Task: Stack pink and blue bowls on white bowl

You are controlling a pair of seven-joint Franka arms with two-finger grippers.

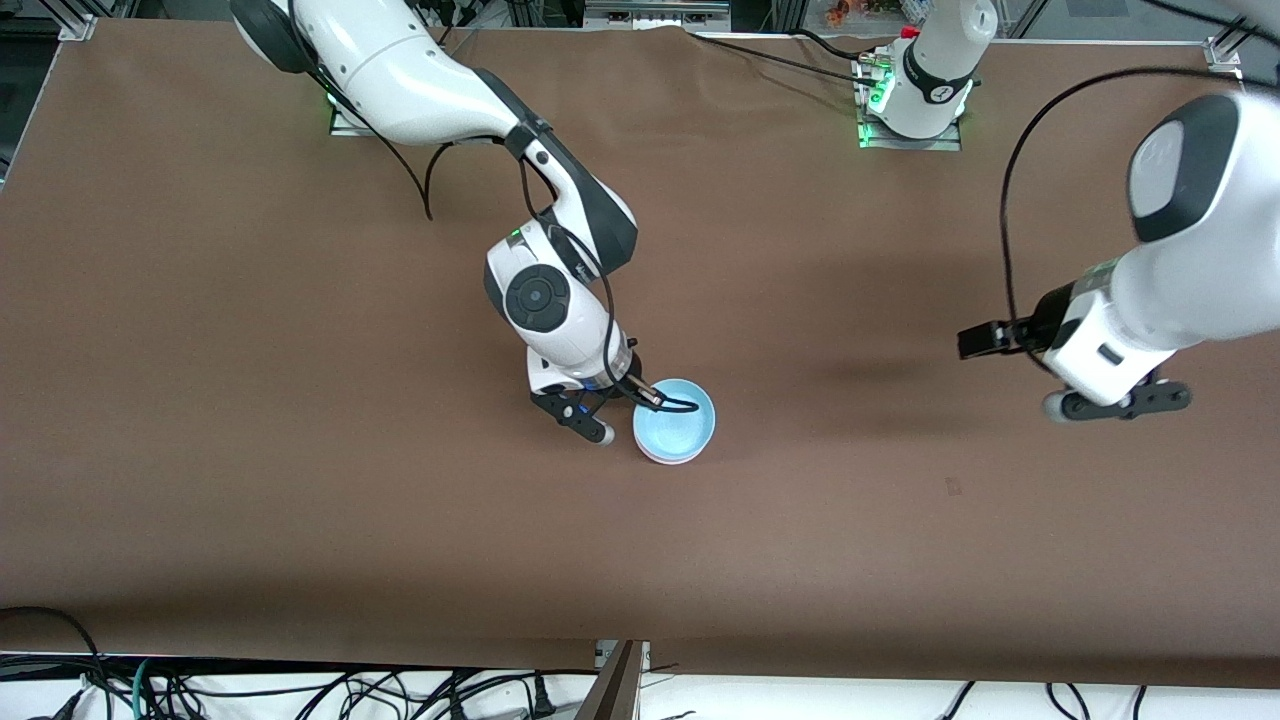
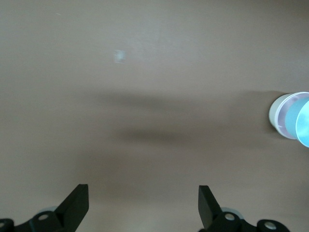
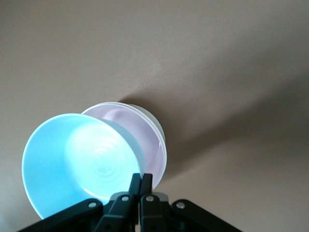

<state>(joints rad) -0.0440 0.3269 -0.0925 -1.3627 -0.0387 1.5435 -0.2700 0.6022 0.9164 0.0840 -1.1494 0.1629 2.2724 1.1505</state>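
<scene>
My right gripper is going to let go of the blue bowl inside the pink bowl [image 1: 671, 427] [image 3: 125, 146], which sits nested in the white bowl.
The light blue bowl [image 1: 676, 420] is held by its rim in my right gripper [image 1: 645, 400], which is shut on it. In the right wrist view the blue bowl [image 3: 82, 159] hangs tilted over the pink bowl [image 3: 142, 133]. The pink bowl sits nested in the white bowl [image 3: 155, 122] on the table. My right gripper [image 3: 140, 181] pinches the blue rim. In the front view only a pale rim [image 1: 668, 459] of the stack shows under the blue bowl. My left gripper [image 1: 1120, 403] is open and empty over bare table at the left arm's end, waiting.
The brown table [image 1: 300, 400] holds nothing else. The left wrist view shows its gripper [image 2: 142, 205] open above bare table, with the bowl stack [image 2: 289, 116] off at the picture's edge. Cables hang under the table edge nearest the front camera.
</scene>
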